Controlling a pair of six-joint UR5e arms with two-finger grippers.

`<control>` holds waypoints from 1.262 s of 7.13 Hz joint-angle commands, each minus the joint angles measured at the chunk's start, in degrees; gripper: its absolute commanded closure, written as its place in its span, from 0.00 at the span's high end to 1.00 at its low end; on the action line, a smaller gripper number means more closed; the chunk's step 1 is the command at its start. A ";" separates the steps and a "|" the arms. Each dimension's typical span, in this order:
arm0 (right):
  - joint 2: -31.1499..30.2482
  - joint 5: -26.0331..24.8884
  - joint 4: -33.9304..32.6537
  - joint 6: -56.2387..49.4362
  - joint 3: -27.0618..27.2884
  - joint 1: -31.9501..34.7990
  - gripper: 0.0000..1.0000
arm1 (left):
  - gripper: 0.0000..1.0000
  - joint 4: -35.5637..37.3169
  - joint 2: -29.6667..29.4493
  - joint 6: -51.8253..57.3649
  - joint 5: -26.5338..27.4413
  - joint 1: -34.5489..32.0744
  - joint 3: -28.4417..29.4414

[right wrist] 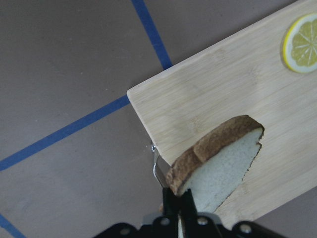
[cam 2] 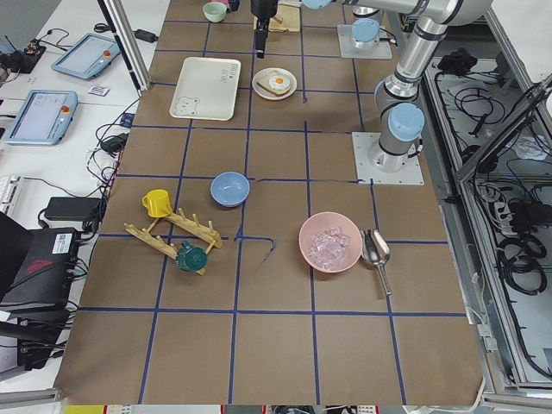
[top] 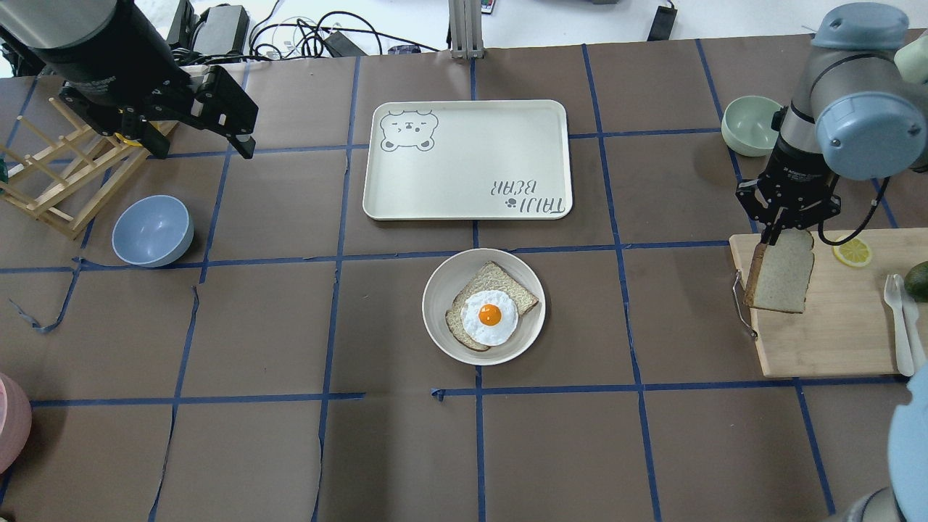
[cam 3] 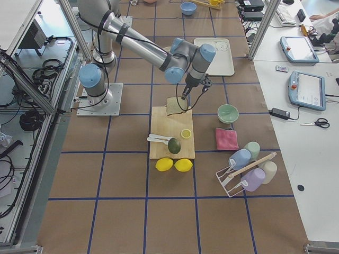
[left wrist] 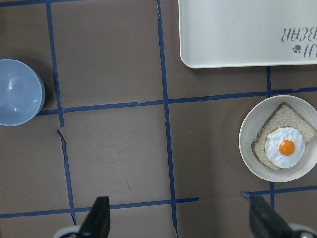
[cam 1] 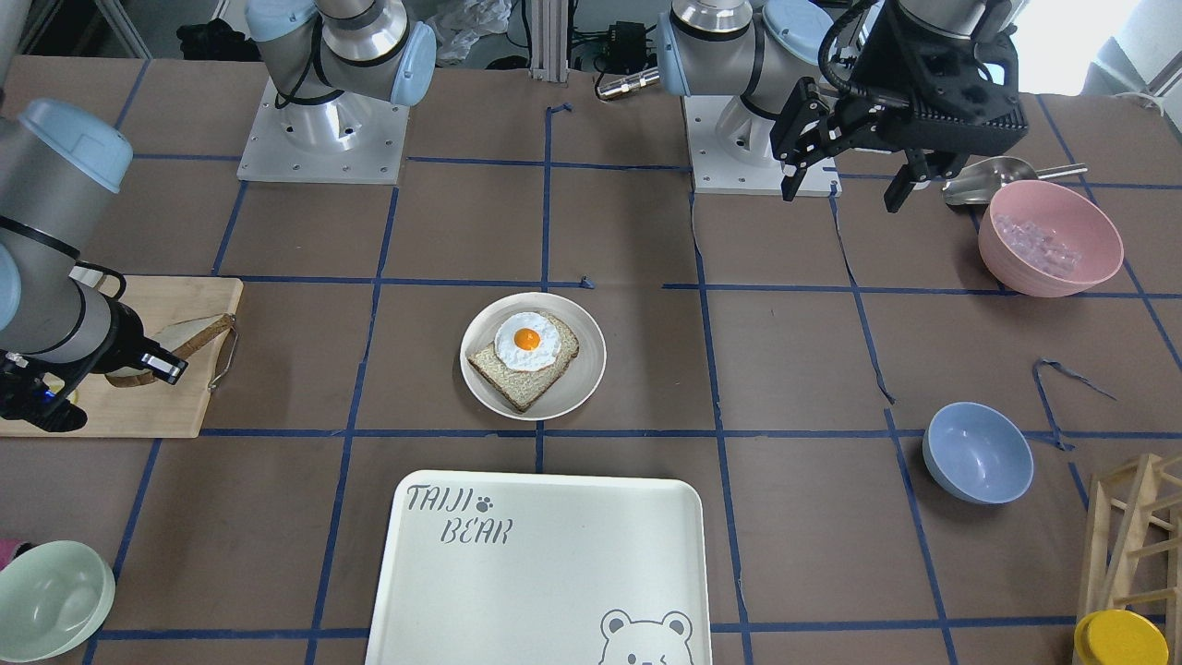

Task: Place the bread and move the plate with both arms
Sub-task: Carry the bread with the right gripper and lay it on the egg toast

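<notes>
My right hand needs to drop the plain bread slice onto the fried egg (cam 1: 542,344) on the small white plate. The plain slice hangs above the cutting board now.
My right gripper (top: 779,221) is shut on the top edge of the plain bread slice (top: 781,272) and holds it hanging just above the left end of the wooden cutting board (top: 834,333). The right wrist view shows the brown crust (right wrist: 218,168) pinched between the fingers. The small white plate (top: 435,319) sits mid-table and carries another slice topped with a fried egg (top: 490,313). My left gripper (top: 201,148) is open and empty, high above the table's far left. The left wrist view shows the plate (left wrist: 247,144) at its right edge.
The bear-print tray (top: 467,159) lies just beyond the plate. A blue bowl (top: 152,230) and a wooden rack (top: 58,181) are at the left, and a green bowl (top: 750,125) at the far right. A lemon slice (top: 852,251) and cutlery (top: 899,319) lie on the board.
</notes>
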 commanded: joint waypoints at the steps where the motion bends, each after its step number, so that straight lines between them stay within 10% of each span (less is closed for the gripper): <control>1: -2.24 3.63 6.04 10.74 -2.42 6.94 0.00 | 1.00 0.00 0.00 0.00 -0.01 0.02 -0.03; 9: -0.49 22.81 4.32 50.96 -4.71 30.62 0.00 | 1.00 0.00 0.00 0.09 -0.01 0.02 -0.03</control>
